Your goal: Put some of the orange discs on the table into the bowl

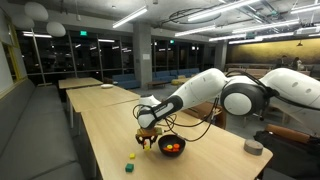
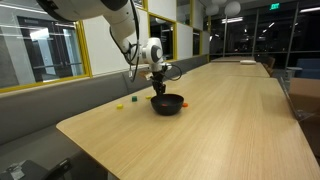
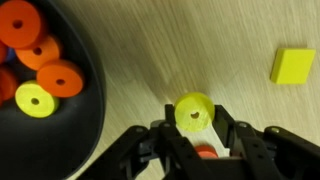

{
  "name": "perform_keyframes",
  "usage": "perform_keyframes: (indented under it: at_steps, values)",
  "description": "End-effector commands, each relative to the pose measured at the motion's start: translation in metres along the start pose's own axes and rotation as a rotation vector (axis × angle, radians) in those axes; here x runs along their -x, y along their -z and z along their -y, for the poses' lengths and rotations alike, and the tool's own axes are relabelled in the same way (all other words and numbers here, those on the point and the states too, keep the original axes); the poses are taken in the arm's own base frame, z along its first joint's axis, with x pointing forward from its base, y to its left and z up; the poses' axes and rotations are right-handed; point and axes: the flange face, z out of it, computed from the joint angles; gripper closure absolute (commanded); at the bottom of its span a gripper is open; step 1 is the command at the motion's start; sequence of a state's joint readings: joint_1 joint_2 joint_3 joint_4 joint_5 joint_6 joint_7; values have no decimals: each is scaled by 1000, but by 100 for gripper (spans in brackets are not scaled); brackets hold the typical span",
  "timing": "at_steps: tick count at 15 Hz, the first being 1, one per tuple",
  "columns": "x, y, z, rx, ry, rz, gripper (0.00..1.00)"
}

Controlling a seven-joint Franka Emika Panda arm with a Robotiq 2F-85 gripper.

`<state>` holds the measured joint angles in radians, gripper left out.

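Observation:
My gripper is to put the yellow disc in the black bowl (image 1: 170, 148). The yellow disc is now held just beside the bowl. I will next lift it over the bowl and let go of it from above, so that it drops in with the orange discs.
The black bowl (image 3: 85, 130) fills the left of the wrist view and holds several orange discs (image 3: 45, 50) and a yellow disc (image 3: 36, 98). My gripper (image 3: 197, 125) is just to the right of the bowl, over the light-wood table (image 3: 150, 40). Its fingers are shut on another yellow disc (image 3: 193, 108). A small orange piece (image 3: 205, 152) shows under the fingers; I cannot tell whether it is held. In both exterior views the gripper (image 1: 148, 137) (image 2: 158, 88) hangs low next to the bowl (image 1: 171, 147) (image 2: 167, 103).
A yellow square piece (image 3: 292, 65) lies on the table to the right of the gripper. In an exterior view a yellow piece (image 1: 131, 156) and a green piece (image 1: 129, 167) lie near the table's front, and a small grey round object (image 1: 253, 147) sits near its right edge.

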<state>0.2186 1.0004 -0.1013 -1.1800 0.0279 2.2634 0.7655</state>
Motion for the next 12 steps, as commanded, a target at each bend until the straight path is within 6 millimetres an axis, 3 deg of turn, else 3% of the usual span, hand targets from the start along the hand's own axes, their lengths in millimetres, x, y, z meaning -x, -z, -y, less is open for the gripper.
perform_keyframes:
  at_steps: [1,7,12]
  values:
    - [-8,46,-11,-1,-12,-41,81]
    - [-2,100,-42,60,-10,-40,82]
    - [9,113,-87,228,10,9,82]
